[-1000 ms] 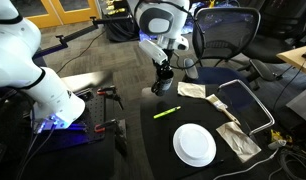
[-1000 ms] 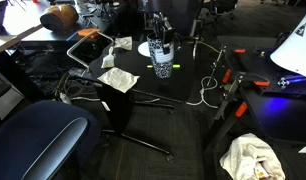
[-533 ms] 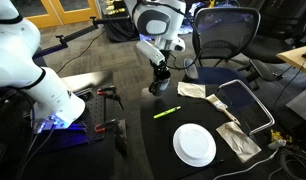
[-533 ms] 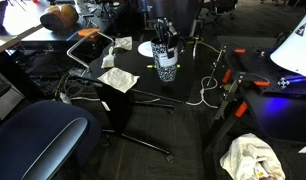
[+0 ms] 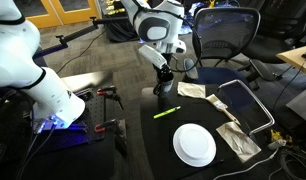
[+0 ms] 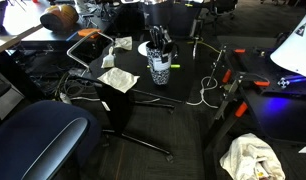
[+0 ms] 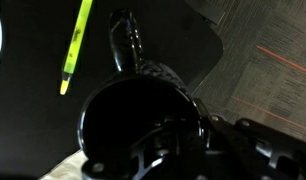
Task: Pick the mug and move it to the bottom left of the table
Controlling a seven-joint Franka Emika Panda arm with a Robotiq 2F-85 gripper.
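Observation:
Next, I let go of the mug, now low at the table's far corner, with my gripper on the black table (image 5: 167,103) just past the yellow-green marker, near the table's far corner.
The small black mug (image 5: 161,90) is in my gripper (image 5: 164,78) at the far corner of the black table (image 5: 183,150). In an exterior view the mug (image 6: 159,73) hangs under the gripper (image 6: 158,58) close to the table top (image 6: 183,95). I cannot tell if it touches the surface. In the wrist view the mug's dark opening (image 7: 133,120) fills the lower middle, and a gripper finger (image 7: 178,140) reaches into it over the rim. The gripper is shut on the mug.
A yellow-green marker (image 5: 166,112) (image 7: 75,45) lies beside the mug. A round white plate (image 5: 194,144) sits mid-table, with crumpled cloths (image 5: 236,138) and a cable beyond. An office chair (image 5: 225,38) and grey carpet (image 7: 268,60) lie past the table edge.
The gripper with the mug has moved slightly down near the table's far corner. Nothing else has moved.

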